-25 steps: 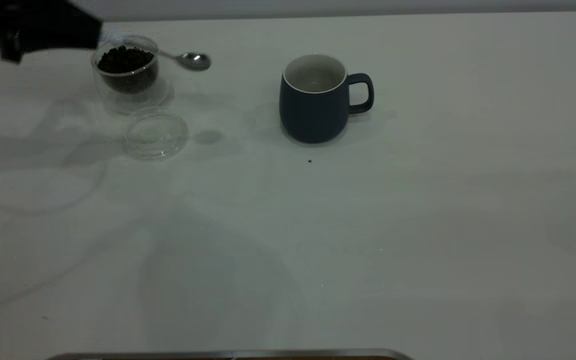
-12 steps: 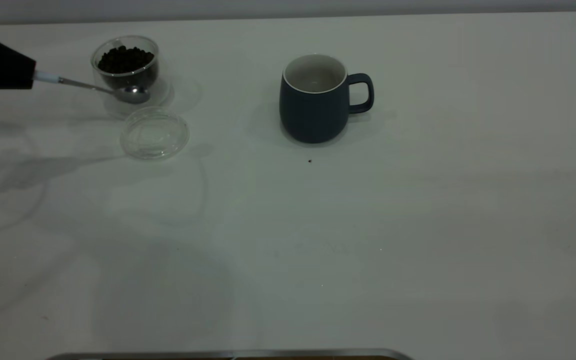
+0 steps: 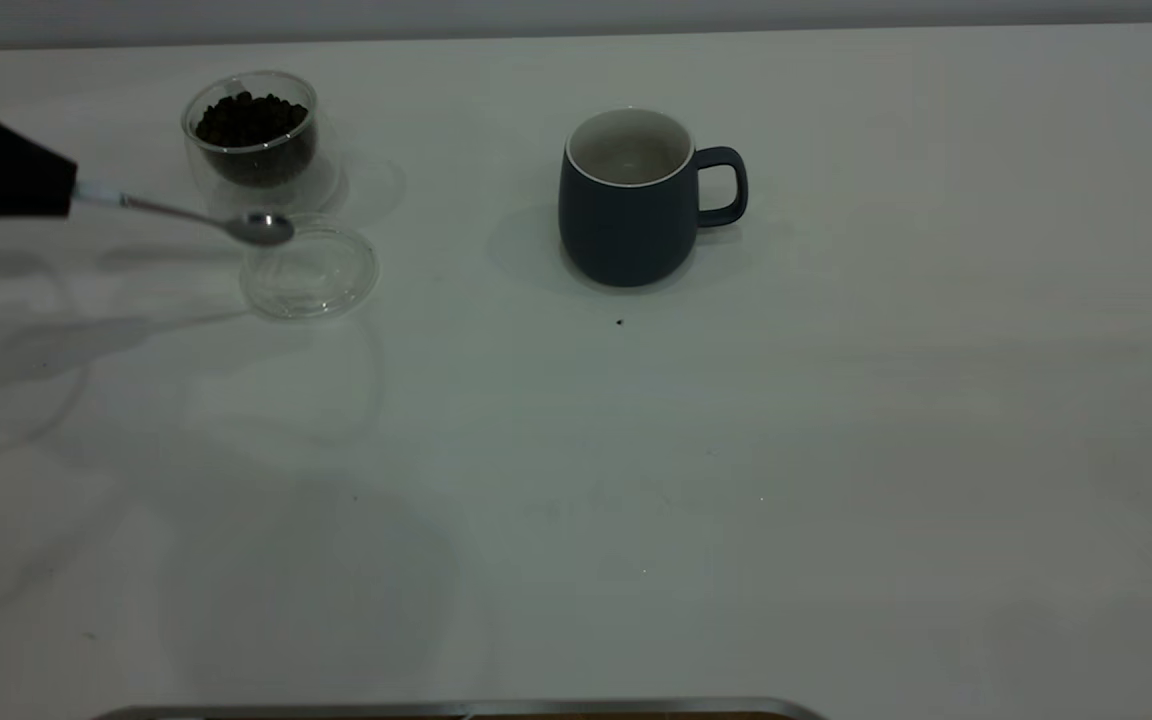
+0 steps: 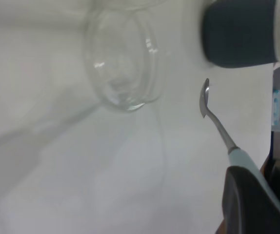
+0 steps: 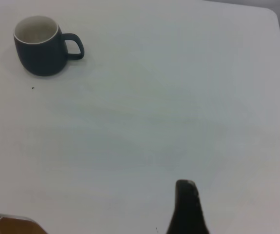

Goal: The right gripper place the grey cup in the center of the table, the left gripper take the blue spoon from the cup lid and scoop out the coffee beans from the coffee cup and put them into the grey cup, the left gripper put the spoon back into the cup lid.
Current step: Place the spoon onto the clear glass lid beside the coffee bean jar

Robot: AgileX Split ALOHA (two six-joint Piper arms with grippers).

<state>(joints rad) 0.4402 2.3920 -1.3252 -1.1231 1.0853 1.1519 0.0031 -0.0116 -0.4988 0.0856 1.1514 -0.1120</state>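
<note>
The robot's left gripper will put the blue spoon across the clear cup lid's rim (image 3: 250, 264) (image 4: 92, 68) farthest from the grey cup.
My left gripper (image 3: 56, 185) is at the table's far left, shut on the silver spoon (image 3: 186, 212) by its pale handle. The silver bowl looks empty and hangs over the far-left edge of the clear cup lid (image 3: 321, 275). Just behind stands the glass coffee cup (image 3: 254, 175), full of coffee beans (image 3: 251, 118). The grey cup (image 3: 626, 215) stands upright mid-table, handle to the right, with no beans showing inside. The left wrist view shows the spoon (image 4: 213, 114), lid (image 4: 123, 63) and grey cup (image 4: 237, 34). My right gripper (image 5: 186, 195) is out of the exterior view, a single black taper far from the grey cup (image 5: 40, 48).
One loose bean (image 3: 619, 322) lies on the white table (image 3: 836, 450) just in front of the grey cup. A metal edge (image 3: 456, 708) runs along the near border. The table's rounded corner (image 5: 271, 14) shows in the right wrist view.
My left gripper carried the spoon from behind the coffee cup, round its front, down to the lid's edge. The cups and lid have stayed put.
</note>
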